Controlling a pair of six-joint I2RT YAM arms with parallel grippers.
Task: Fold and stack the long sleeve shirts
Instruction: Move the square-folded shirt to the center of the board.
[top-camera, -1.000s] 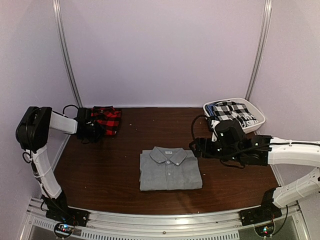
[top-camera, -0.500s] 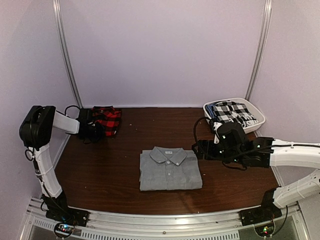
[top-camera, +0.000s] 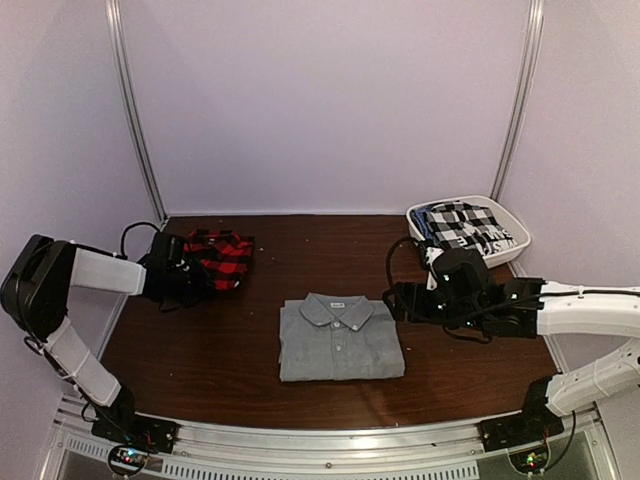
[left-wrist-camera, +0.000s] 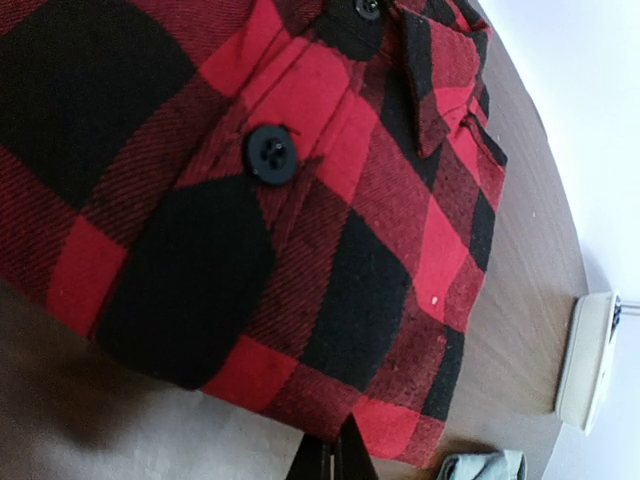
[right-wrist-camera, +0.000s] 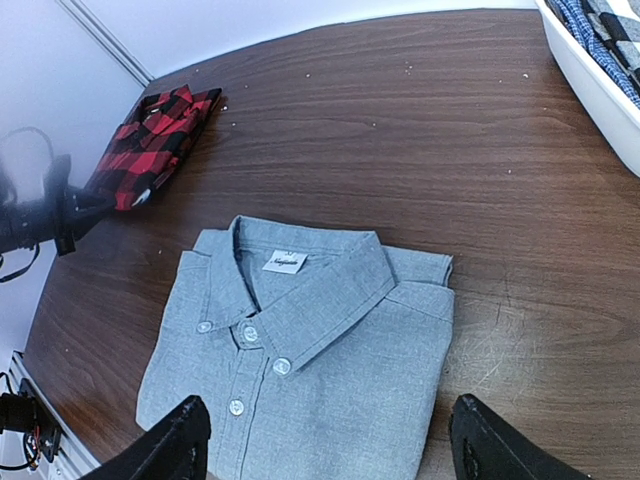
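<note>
My right gripper should grip the light grey shirt's side edge (top-camera: 397, 345) (right-wrist-camera: 424, 438) next, the one closest to my right arm, slightly below the level of the collar.
The red-and-black plaid shirt (top-camera: 225, 258) lies folded at the back left of the table; it fills the left wrist view (left-wrist-camera: 300, 200) and shows in the right wrist view (right-wrist-camera: 155, 145). My left gripper (top-camera: 197, 274) is shut, its fingertips (left-wrist-camera: 335, 455) pinched on the shirt's near edge. The light grey shirt (top-camera: 340, 338) lies folded, collar up, at the table's centre. My right gripper (top-camera: 395, 298) is open wide and empty just right of the grey shirt's collar, with the shirt (right-wrist-camera: 310, 340) between and beyond its fingers.
A white basket (top-camera: 468, 200) holding black-and-white checked cloth (top-camera: 462, 225) stands at the back right, behind my right arm; its wall shows in the right wrist view (right-wrist-camera: 590, 80). The table is dark wood, with white walls on three sides.
My left arm has risen slightly and drawn the plaid shirt towards the table's middle. My right gripper has shifted slightly.
</note>
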